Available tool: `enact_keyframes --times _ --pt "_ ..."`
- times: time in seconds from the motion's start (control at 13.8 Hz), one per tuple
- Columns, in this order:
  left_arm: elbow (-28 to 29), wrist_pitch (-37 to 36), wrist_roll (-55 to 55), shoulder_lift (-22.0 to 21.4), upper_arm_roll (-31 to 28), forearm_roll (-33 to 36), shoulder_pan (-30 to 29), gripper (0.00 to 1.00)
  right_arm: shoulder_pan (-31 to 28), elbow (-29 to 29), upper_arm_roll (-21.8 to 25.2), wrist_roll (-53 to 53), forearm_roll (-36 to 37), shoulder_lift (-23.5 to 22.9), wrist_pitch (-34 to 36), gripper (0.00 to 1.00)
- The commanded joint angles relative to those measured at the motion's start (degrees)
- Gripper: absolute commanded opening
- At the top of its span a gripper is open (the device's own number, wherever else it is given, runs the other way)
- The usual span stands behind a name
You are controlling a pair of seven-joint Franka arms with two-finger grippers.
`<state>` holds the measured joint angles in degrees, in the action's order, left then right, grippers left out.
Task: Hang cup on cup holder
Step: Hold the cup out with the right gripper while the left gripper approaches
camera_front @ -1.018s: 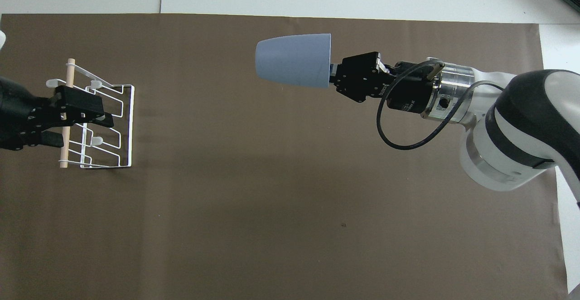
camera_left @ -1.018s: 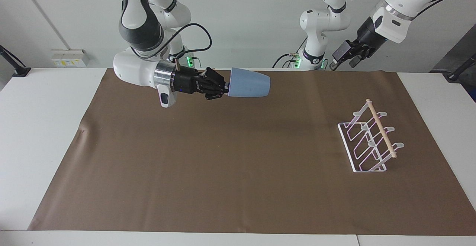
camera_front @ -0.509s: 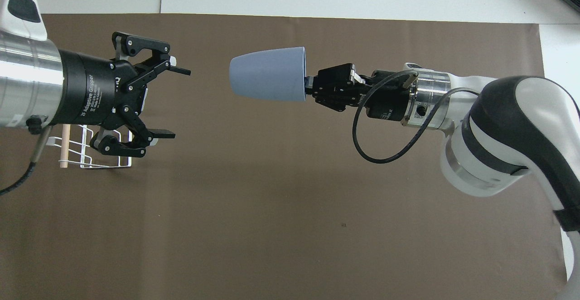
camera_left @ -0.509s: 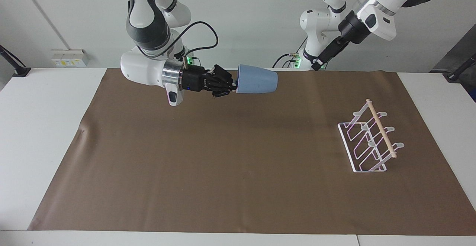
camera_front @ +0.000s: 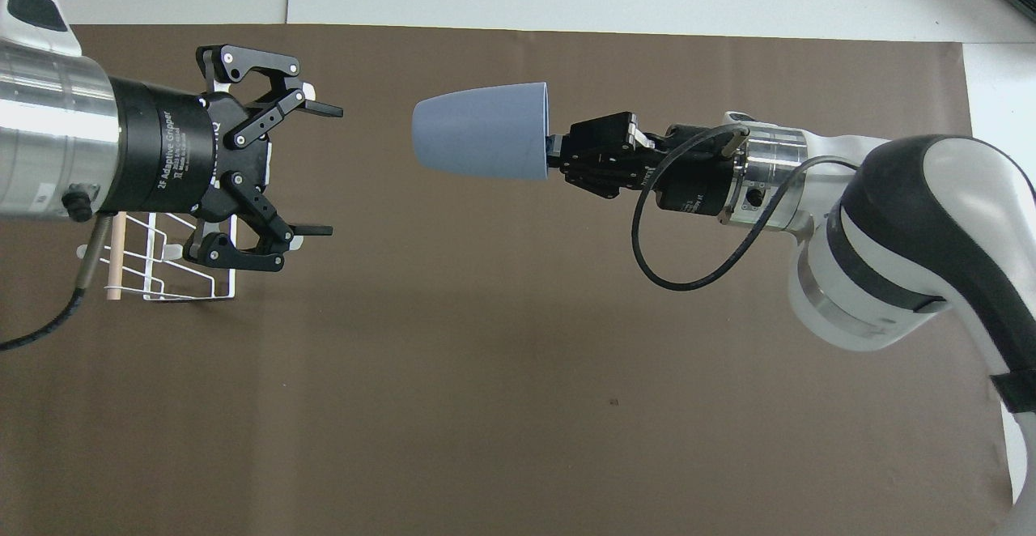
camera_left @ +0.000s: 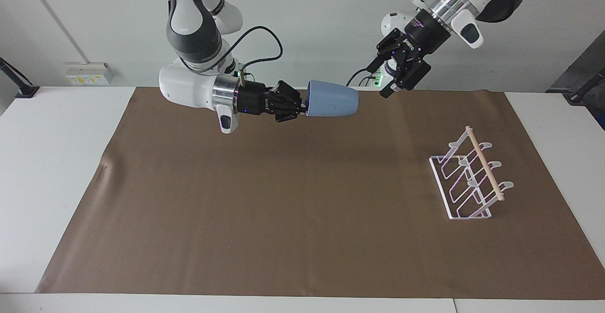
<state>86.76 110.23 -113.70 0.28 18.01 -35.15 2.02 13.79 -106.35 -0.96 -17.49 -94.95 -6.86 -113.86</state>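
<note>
Next, I close my left gripper around the base end (camera_front: 444, 133) of the blue-grey cup, since my right gripper is holding the cup's rim.
My right gripper (camera_left: 305, 106) is shut on the rim of the blue-grey cup (camera_left: 333, 104) and holds it on its side in the air over the brown mat, base pointing toward the left arm's end. In the overhead view the cup (camera_front: 481, 142) sticks out from the right gripper (camera_front: 553, 153). My left gripper (camera_left: 384, 77) is open and empty in the air, facing the cup's base with a gap between them; it also shows in the overhead view (camera_front: 333, 170). The white wire cup holder (camera_left: 468, 180) stands on the mat at the left arm's end, partly covered by the left gripper in the overhead view (camera_front: 116, 257).
A brown mat (camera_left: 283, 209) covers most of the white table. A white socket box (camera_left: 89, 73) sits on the wall by the right arm's end. Nothing else lies on the mat.
The left gripper has moved up and across and turned to face the cup, fingers open. The right gripper has carried the cup a little toward the left arm's end.
</note>
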Motion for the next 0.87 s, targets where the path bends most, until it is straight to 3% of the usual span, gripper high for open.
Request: enact_keyframes --times 0.0,0.36,0.8 --pt "-2.54 0.69 -6.61 4.62 0.35 -2.55 0.79 1.0 -0.43 -0.35 -0.19 -2.28 -1.73 0.18 -0.84 0.0" --pt "-4.4 1.47 -9.87 7.8 1.06 -2.37 3.08 1.0 -0.61 -0.35 -0.19 -2.19 -1.64 0.18 -0.84 0.0" --pt "-5.19 2.7 -9.61 8.6 1.06 -0.71 7.38 1.0 -0.52 -0.35 -0.19 -2.19 -1.55 0.18 -1.54 0.0"
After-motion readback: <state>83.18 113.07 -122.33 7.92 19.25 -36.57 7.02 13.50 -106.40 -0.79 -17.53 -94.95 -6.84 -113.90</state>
